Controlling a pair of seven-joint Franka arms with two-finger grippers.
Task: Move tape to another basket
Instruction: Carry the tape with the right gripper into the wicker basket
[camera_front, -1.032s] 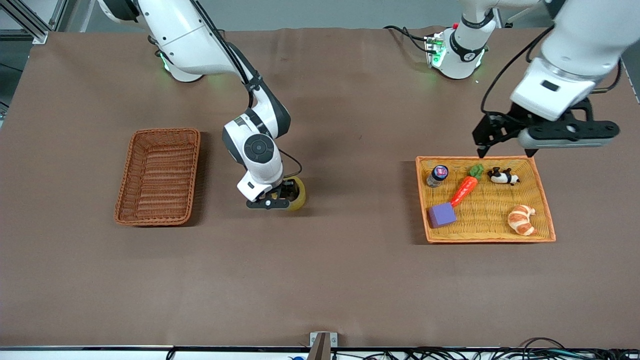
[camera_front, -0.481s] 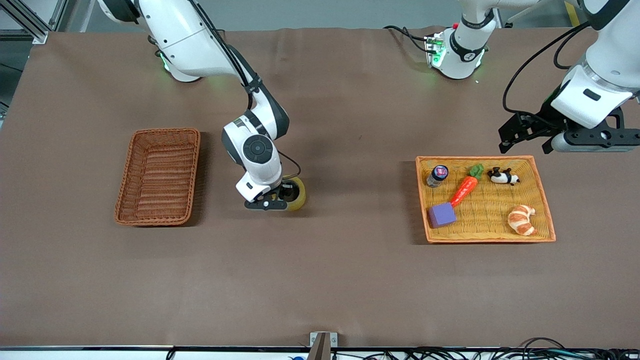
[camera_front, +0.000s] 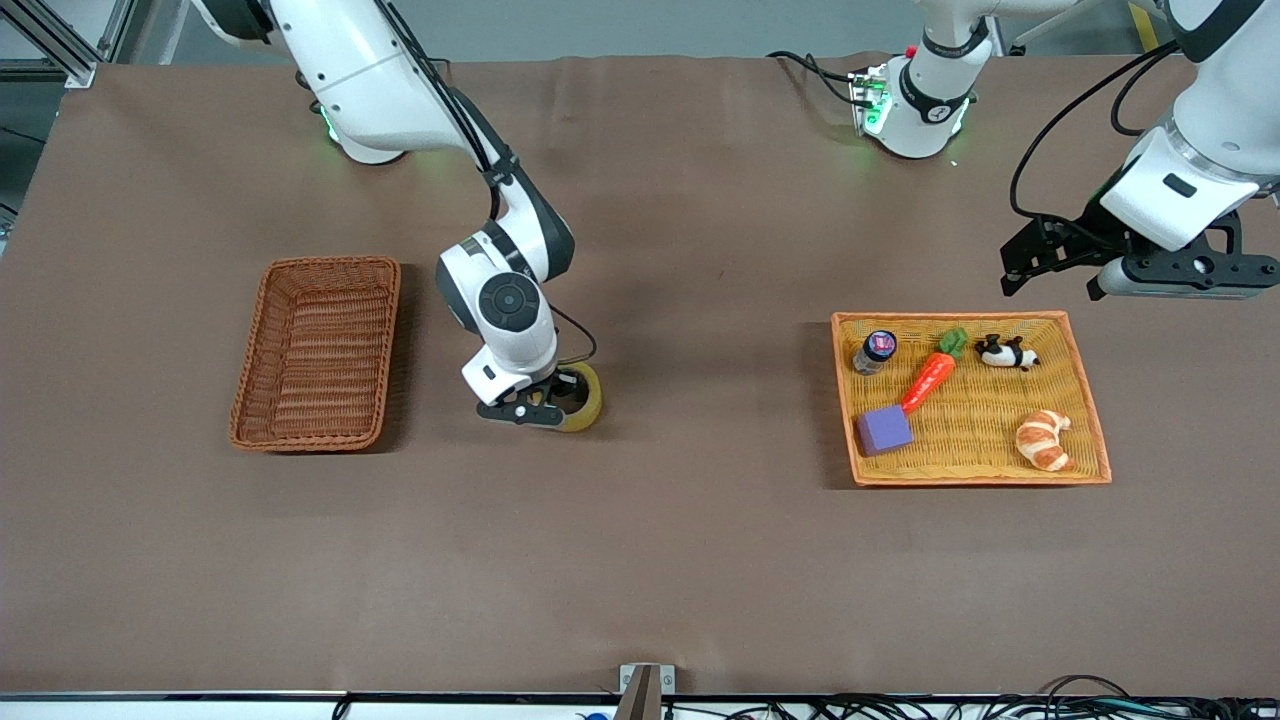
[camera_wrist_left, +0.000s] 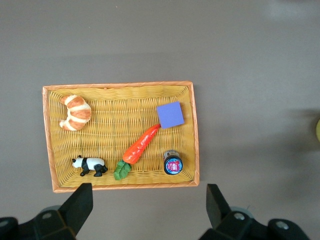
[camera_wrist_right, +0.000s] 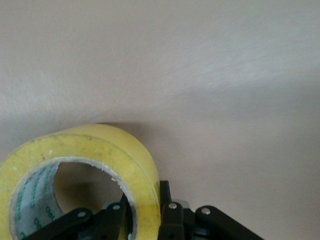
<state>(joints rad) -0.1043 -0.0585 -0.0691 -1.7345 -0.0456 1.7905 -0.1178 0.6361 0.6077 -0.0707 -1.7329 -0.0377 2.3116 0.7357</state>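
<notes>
Next, my right gripper releases the tape near the middle of the reddish-brown basket (camera_front: 333, 361), a little toward the basket's side that faces the tray. The tape is now low between basket and tray.
The tape (camera_front: 587, 398), a yellowish ring, is low at the table's middle, between the reddish-brown basket (camera_front: 318, 350) and the yellow tray. My right gripper (camera_front: 545, 405) is shut on the tape. In the right wrist view one finger sits inside the ring and the other outside, pinching the tape (camera_wrist_right: 100, 145) wall in the right gripper (camera_wrist_right: 145, 215). The basket holds nothing. My left gripper (camera_front: 1050, 288) hangs open and empty in the air beside the tray's edge on the robots' side. In its own view the left gripper (camera_wrist_left: 149, 205) has its fingers wide apart.
The yellow-orange tray (camera_front: 1090, 400) at the left arm's end holds a blue-capped bottle (camera_front: 875, 352), a toy carrot (camera_front: 930, 375), a panda figure (camera_front: 1005, 352), a purple cube (camera_front: 884, 430) and a croissant (camera_front: 1043, 440). Brown cloth covers the table.
My right gripper has closed on the tape and shifted it slightly toward the basket. The left arm has shifted a little sideways beside the tray toward its own end of the table.
</notes>
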